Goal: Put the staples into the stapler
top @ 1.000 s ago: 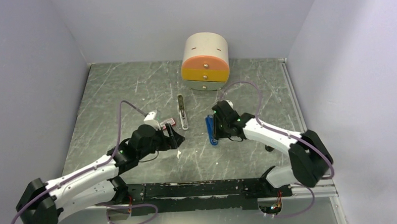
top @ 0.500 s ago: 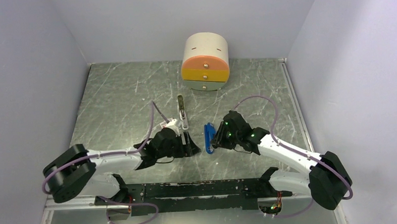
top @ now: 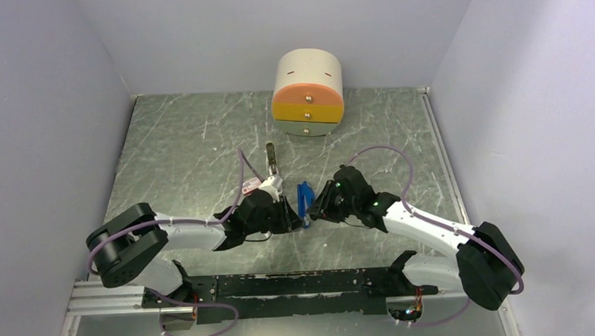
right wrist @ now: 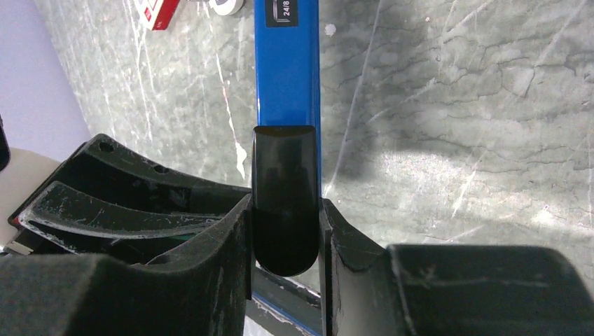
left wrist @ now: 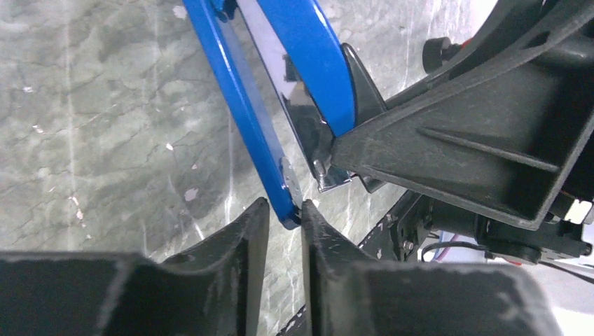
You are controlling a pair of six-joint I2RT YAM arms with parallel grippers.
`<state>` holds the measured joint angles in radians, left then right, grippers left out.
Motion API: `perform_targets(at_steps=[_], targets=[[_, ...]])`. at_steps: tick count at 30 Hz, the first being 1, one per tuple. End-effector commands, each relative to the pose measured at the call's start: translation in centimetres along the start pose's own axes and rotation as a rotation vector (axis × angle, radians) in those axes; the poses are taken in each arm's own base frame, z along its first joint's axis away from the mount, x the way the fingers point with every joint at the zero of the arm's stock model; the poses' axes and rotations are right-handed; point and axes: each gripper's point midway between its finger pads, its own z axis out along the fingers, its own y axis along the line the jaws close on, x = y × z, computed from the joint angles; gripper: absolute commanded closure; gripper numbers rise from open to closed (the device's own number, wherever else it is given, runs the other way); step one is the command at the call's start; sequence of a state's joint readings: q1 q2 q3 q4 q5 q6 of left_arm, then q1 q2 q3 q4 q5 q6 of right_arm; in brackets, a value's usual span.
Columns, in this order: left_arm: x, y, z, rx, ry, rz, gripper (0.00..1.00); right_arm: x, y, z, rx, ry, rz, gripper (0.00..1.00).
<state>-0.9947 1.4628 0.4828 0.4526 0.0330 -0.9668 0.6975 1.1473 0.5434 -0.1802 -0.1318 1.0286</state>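
Observation:
I will release the blue stapler's top arm with my right gripper over the bare table (top: 320, 179) between the stapler's hinge and the drawer unit.
The blue stapler (top: 304, 199) hangs in the middle of the table between both grippers, opened into a V. My right gripper (right wrist: 286, 203) is shut on its black front end (right wrist: 284, 175); the blue top arm (right wrist: 287, 70) runs away from it. In the left wrist view the thin lower blue arm (left wrist: 242, 112) comes down to my left gripper (left wrist: 284, 208), whose narrow jaws pinch its tip. The upper arm (left wrist: 312, 63) and its shiny metal channel (left wrist: 301, 119) sit just right of that. The staples do not show in any view.
A small red-and-white box (top: 251, 184) lies just left of the left gripper (top: 289, 214) and shows again (right wrist: 157, 10) in the right wrist view. A second, opened stapler (top: 271, 158) lies behind it. A round drawer unit (top: 307, 92) stands at the back.
The left arm swung right to the stapler and its jaws closed from wide onto the blue tip. The right arm carried the stapler left and nearer.

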Motion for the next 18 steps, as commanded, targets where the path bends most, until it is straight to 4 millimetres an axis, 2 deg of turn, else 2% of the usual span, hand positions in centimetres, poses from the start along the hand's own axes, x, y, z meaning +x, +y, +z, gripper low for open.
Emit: perform_targets(at_steps=[1, 4, 5, 8, 13, 18], targets=[[0.2, -1.1, 0.6, 0.049, 0.016, 0.034, 0.76, -1.2, 3.7, -0.5, -0.127, -0.024, -0.007, 0.82], [0.7, -0.6, 0.9, 0.033, 0.044, 0.053, 0.93, -1.4, 3.7, -0.7, -0.11, -0.026, -0.021, 0.82], [0.9, -0.4, 1.0, 0.023, 0.05, 0.059, 0.95, -1.7, 3.6, -0.9, -0.095, -0.038, -0.024, 0.82], [1.3, 0.5, 0.9, 0.001, 0.06, 0.08, 0.95, -3.2, 3.1, -1.7, -0.037, -0.087, -0.055, 0.82], [2.3, 2.2, 0.4, -0.036, 0.088, 0.117, 0.95, -6.7, 2.4, -3.6, 0.047, -0.215, -0.087, 0.83], [3.6, 2.6, 0.2, -0.02, 0.141, 0.145, 0.95, -10.0, 1.9, -4.8, 0.145, -0.33, -0.14, 0.82]])
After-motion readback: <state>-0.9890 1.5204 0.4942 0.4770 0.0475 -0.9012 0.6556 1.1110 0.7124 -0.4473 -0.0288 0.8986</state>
